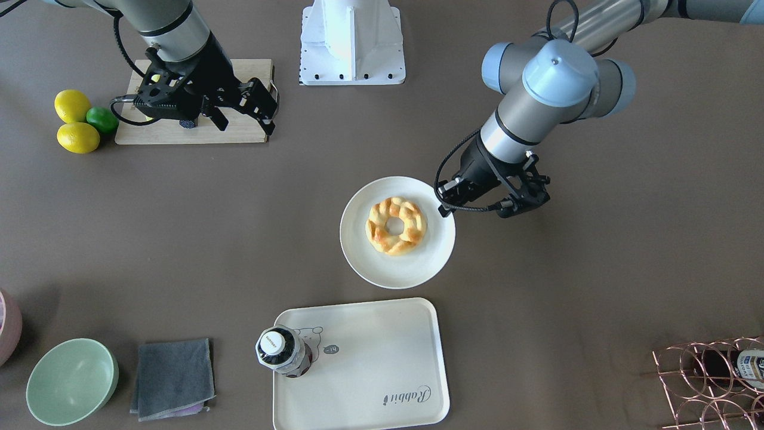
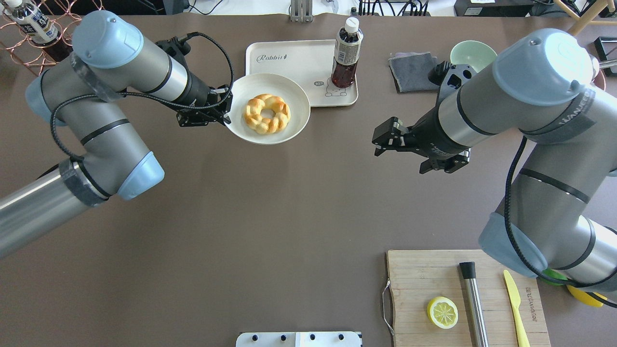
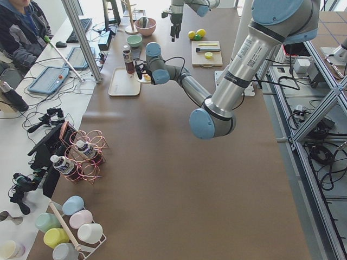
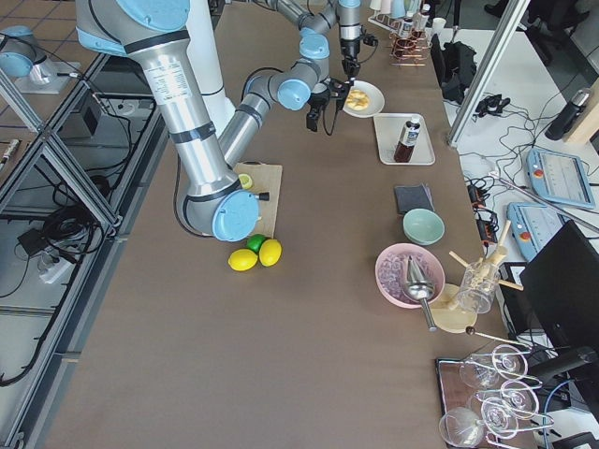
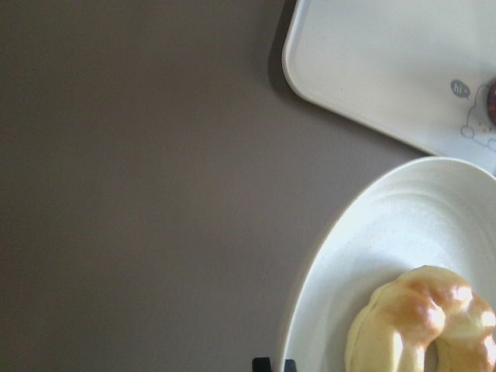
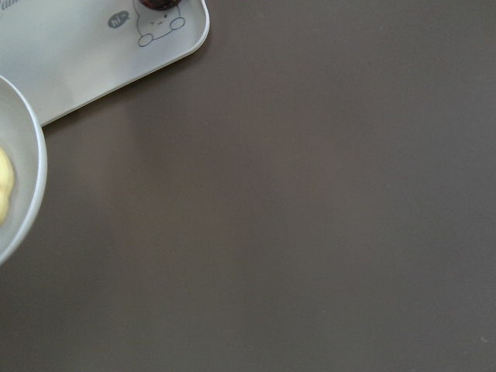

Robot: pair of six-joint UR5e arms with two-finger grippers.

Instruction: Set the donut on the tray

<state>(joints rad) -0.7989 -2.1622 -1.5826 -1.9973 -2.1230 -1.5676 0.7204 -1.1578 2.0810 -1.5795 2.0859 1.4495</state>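
My left gripper will let go of the off-white plate with the donut on the cream tray (image 1: 384,368) (image 5: 428,32) beside the drink bottle.
The donut (image 1: 413,230), braided and golden with brown glaze, lies on a round off-white plate (image 1: 394,270) above the middle of the table. The cream tray (image 1: 370,370) with "Rabbit" script lies just beyond the plate, a dark drink bottle (image 1: 280,351) standing in one corner. My left gripper (image 1: 444,206) is holding the plate above the table by its rim, beside the donut, jaws close together. The left wrist view shows its fingertips (image 5: 260,364) at the rim, the donut (image 5: 411,325) and the tray's corner (image 5: 387,62). My right gripper (image 2: 379,140) is open and empty, hovering right of the plate.
A wooden cutting board (image 2: 419,284) with a lemon half (image 2: 442,312), a metal tool and a yellow knife is near my right base. A grey cloth (image 2: 412,72) and green bowl (image 2: 472,53) sit right of the tray. A copper wire rack (image 2: 29,33) stands far left.
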